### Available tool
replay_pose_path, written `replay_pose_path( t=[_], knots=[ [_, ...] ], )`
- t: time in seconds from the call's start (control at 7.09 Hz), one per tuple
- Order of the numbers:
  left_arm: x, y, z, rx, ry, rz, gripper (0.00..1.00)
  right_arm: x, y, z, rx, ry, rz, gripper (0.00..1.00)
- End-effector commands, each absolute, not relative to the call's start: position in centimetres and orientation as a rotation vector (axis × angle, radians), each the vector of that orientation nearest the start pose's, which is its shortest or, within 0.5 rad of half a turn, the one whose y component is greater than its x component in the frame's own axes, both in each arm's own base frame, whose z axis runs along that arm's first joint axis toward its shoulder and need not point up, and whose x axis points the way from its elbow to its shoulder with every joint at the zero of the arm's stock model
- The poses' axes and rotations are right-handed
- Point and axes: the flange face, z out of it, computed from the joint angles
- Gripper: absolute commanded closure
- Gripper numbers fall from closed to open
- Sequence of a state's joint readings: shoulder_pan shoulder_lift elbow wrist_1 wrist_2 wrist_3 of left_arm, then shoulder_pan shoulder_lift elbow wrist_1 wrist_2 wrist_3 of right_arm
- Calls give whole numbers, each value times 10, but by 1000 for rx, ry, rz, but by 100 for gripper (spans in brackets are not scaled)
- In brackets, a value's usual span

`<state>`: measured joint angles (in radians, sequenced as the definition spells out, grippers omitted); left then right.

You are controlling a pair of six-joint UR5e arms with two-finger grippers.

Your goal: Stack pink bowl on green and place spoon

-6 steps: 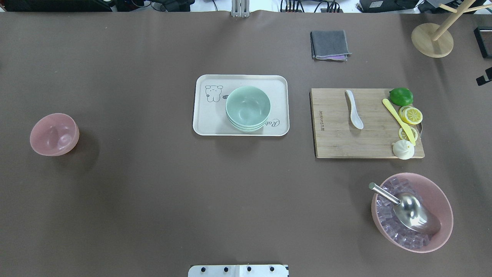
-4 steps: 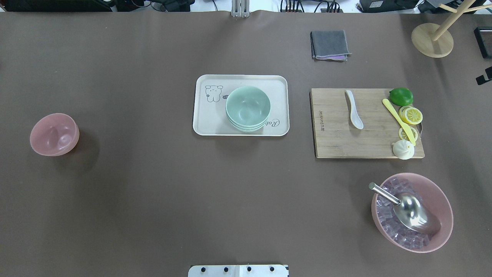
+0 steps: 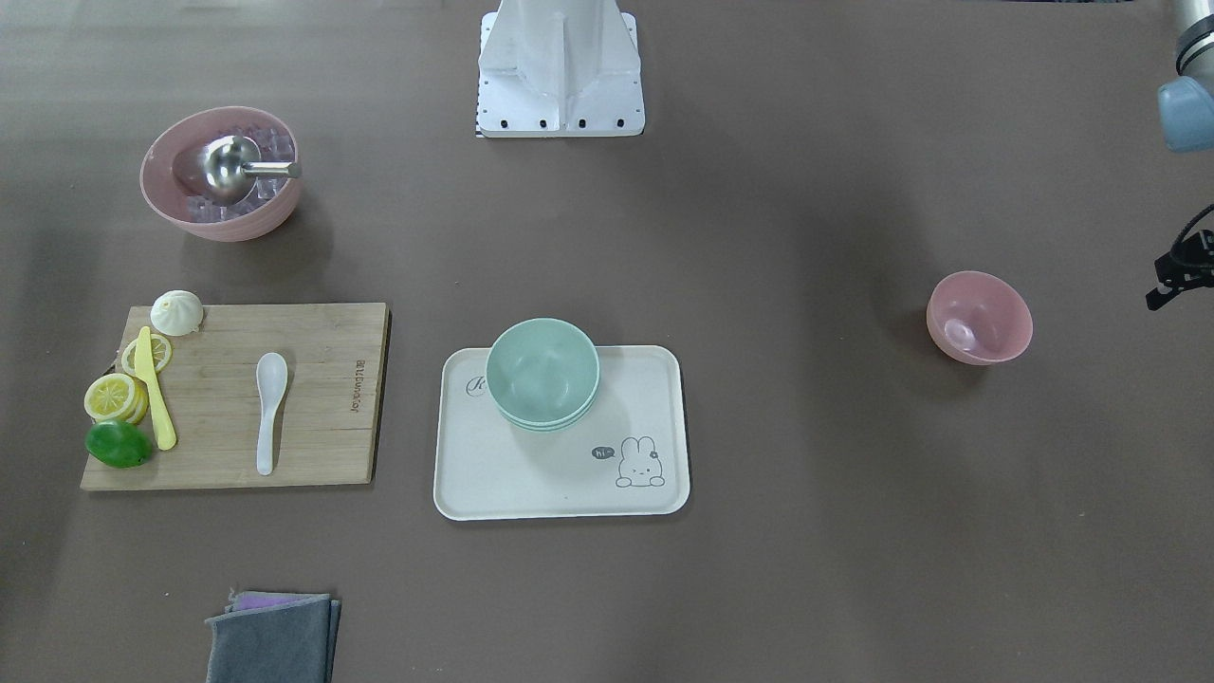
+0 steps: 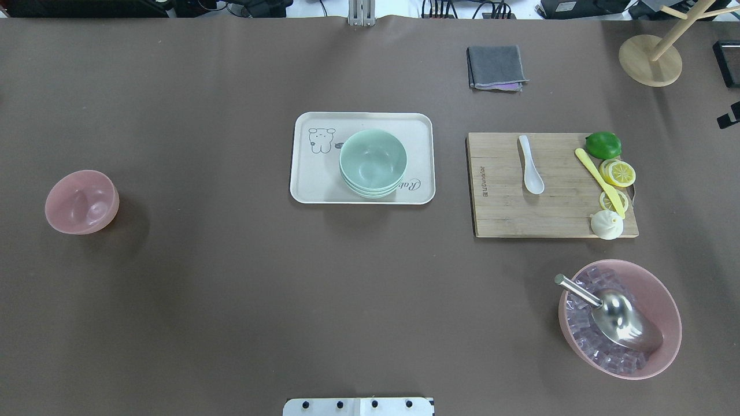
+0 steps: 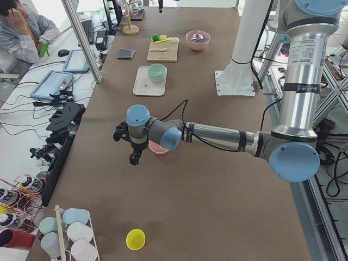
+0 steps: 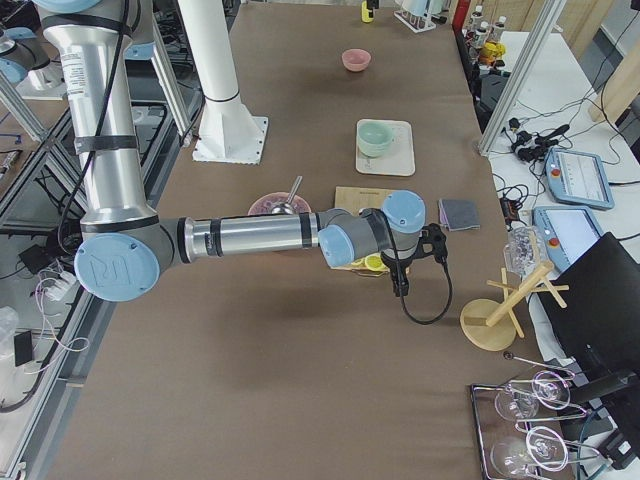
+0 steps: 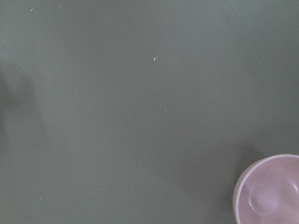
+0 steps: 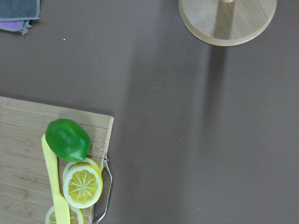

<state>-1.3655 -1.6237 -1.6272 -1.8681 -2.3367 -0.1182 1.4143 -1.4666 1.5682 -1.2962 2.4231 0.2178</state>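
Observation:
Next, I bring my left gripper to the side that faces away from the white tray and close it there on the small pink bowl's rim [image 3: 1030, 323] [image 7: 235, 205].
The small pink bowl [image 4: 82, 201] stands alone at the table's left end; it also shows in the front view [image 3: 979, 318] and at the corner of the left wrist view [image 7: 271, 191]. A stack of green bowls [image 4: 373, 162] sits on a white tray [image 4: 312, 173] at mid-table. A white spoon [image 4: 531, 164] lies on a wooden board [image 4: 503, 214]. My left gripper [image 5: 134, 158] hangs above the table beside the pink bowl. My right gripper [image 6: 402, 288] hangs over the table, to the right of the board. I cannot tell whether either is open or shut.
A lime [image 4: 603, 144], lemon slices [image 4: 618, 173], a yellow knife [image 4: 598, 180] and a bun [image 4: 606, 225] lie on the board. A large pink bowl [image 4: 665, 300] of ice cubes with a metal scoop stands front right. A grey cloth [image 4: 496, 66] and a wooden stand [image 4: 650, 60] lie at the back.

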Motion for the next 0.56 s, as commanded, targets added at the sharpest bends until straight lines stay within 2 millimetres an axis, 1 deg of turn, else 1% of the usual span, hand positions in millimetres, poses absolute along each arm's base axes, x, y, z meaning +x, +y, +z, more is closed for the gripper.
replay_pose_path(
  t=[0.0, 0.14, 0.28, 0.42],
  knots=[
    [45, -533, 564, 270, 817, 241, 2, -27, -546, 574, 184, -894, -101, 0],
    [46, -534, 570, 260, 813, 238, 2, -27, -546, 574, 186, -892, -103, 0],
    [46, -533, 562, 272, 820, 244, 2, -19, -546, 552, 231, -890, -105, 0],
    [46, -522, 570, 256, 827, 243, 2, -19, -565, 551, 241, -850, -96, 0]
  ],
)
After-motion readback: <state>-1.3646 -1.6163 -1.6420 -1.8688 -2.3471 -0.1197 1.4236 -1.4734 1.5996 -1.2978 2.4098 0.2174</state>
